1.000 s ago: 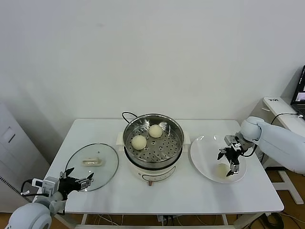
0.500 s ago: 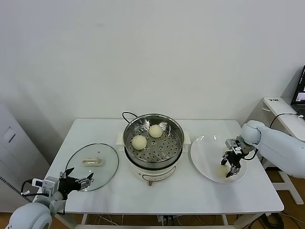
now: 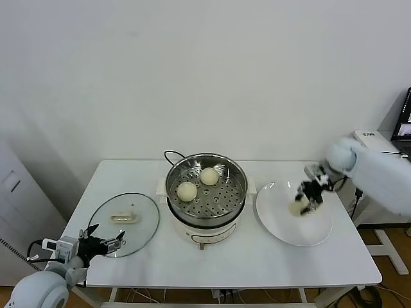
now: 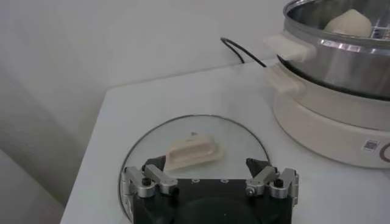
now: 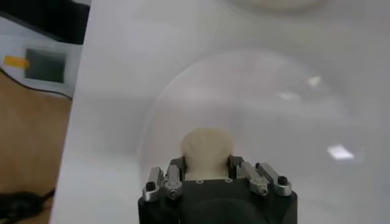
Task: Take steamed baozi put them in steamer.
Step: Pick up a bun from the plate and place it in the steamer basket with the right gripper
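Next, my right gripper lets go of the baozi on the steamer's bare bottom (image 3: 203, 208) in front of the two cream baozi.
The steel steamer (image 3: 207, 187) stands on its white cooker base at the table's middle and holds two cream baozi (image 3: 187, 190) (image 3: 209, 176). My right gripper (image 3: 306, 201) is shut on a third baozi (image 3: 298, 206) and holds it lifted above the white plate (image 3: 289, 223). In the right wrist view the bun (image 5: 206, 148) sits between the fingers, over the plate (image 5: 256, 97). A fourth bun is not in view. My left gripper (image 3: 103, 244) is open and idle at the front left by the glass lid (image 3: 123, 223).
The glass lid with its cream handle (image 4: 192, 150) lies left of the steamer (image 4: 341, 55). A black cord (image 3: 172, 154) runs behind the cooker. A white cabinet with a laptop (image 3: 404, 125) stands at the far right.
My right gripper closed on the baozi on the plate and lifted it up and slightly toward the steamer. The left arm has not moved.
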Controlling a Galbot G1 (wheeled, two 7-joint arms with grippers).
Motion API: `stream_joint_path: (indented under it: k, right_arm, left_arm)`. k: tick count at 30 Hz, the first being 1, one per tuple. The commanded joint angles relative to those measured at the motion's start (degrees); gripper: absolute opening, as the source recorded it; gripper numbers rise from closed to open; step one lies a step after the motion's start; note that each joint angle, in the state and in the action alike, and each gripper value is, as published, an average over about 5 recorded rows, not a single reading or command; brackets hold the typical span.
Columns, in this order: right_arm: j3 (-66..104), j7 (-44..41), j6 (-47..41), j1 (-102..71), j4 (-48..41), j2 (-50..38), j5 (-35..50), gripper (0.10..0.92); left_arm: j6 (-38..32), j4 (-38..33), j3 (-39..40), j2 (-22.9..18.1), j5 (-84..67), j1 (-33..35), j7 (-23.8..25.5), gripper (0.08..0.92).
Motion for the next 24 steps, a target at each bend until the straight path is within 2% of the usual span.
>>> stream_joint_path:
  k: [1,14,24]
  right_arm:
    - [2.1,-1.6,10.9,13.1,2.4,7.6,5.3,0.441]
    - [2.5,-3.0,30.0,12.8,4.0,23.1,0.6,0.441]
    - [-0.2,-1.6,38.0,9.6,10.4,26.1,-5.0,0.445]
  left_arm:
    - [0.1,0.0,0.7,0.3,0.0,-0.7,0.0,0.823]
    - [0.1,-0.1,0.9,0.5,0.0,-1.0,-0.1,0.823]
    - [0.0,0.0,0.7,0.7,0.0,-0.9,-0.1,0.823]
